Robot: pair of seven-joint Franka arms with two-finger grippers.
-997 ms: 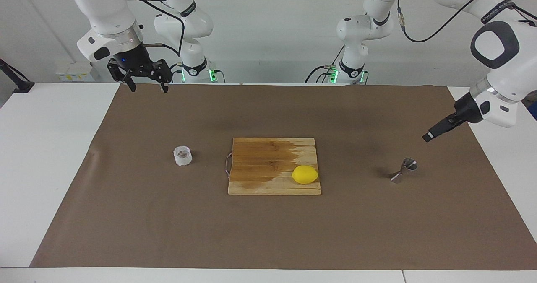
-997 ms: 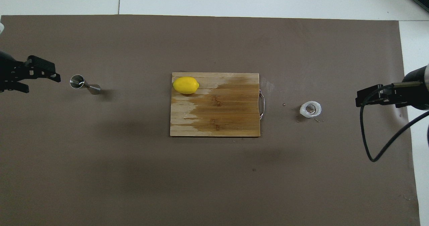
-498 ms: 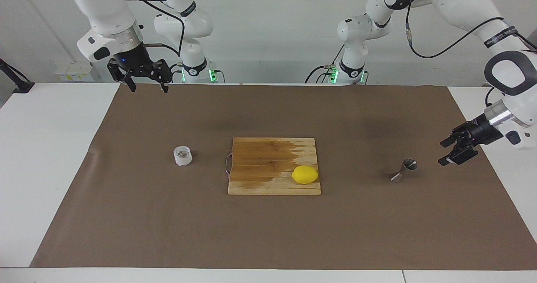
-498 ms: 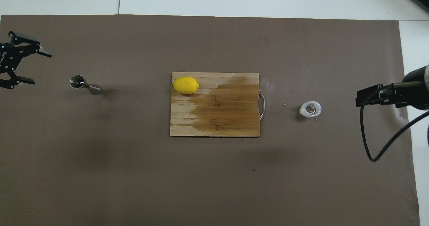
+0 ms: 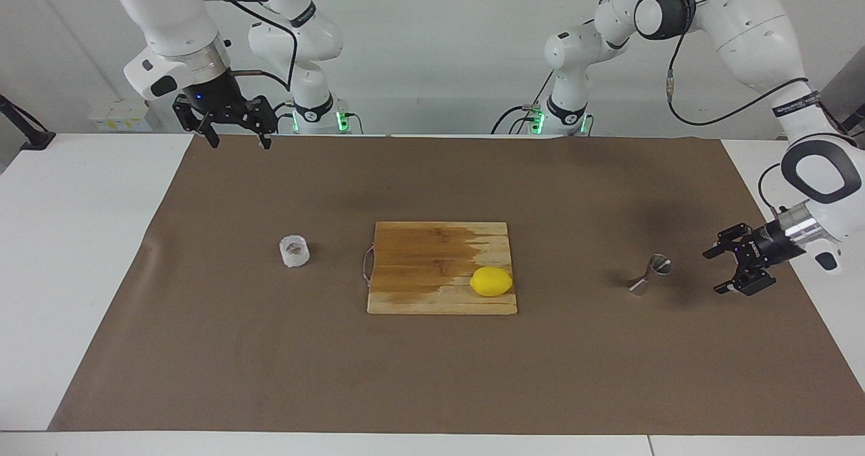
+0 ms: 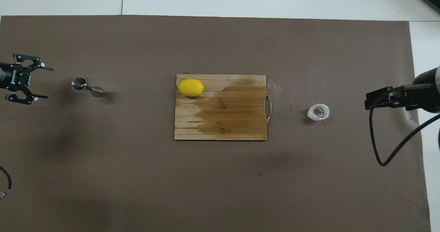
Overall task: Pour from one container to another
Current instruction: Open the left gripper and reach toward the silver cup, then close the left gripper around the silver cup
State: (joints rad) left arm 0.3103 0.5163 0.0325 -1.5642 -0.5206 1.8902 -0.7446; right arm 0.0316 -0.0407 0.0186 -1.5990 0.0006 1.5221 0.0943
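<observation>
The left gripper needs to grip the narrow middle (image 6: 88,87) of the steel jigger, between its wide top and base.
The steel jigger (image 5: 650,275) stands on the brown mat toward the left arm's end of the table; it also shows in the overhead view (image 6: 86,86). My left gripper (image 5: 713,272) is open and empty, low beside the jigger, a short gap away, with its fingers pointing at it; it also shows in the overhead view (image 6: 48,82). The translucent plastic cup (image 5: 294,251) with something brownish inside stands toward the right arm's end and also shows in the overhead view (image 6: 318,112). My right gripper (image 5: 240,142) is open and waits high over the mat's edge by its base.
A wooden cutting board (image 5: 419,260) lies mid-table between cup and jigger, with a yellow lemon (image 5: 491,281) on its corner. A wire handle (image 6: 269,106) sticks out of the board toward the cup. The brown mat (image 5: 432,375) covers most of the table.
My left gripper has come down from above and turned level, now low beside the jigger. The right arm, cup and jigger have not moved.
</observation>
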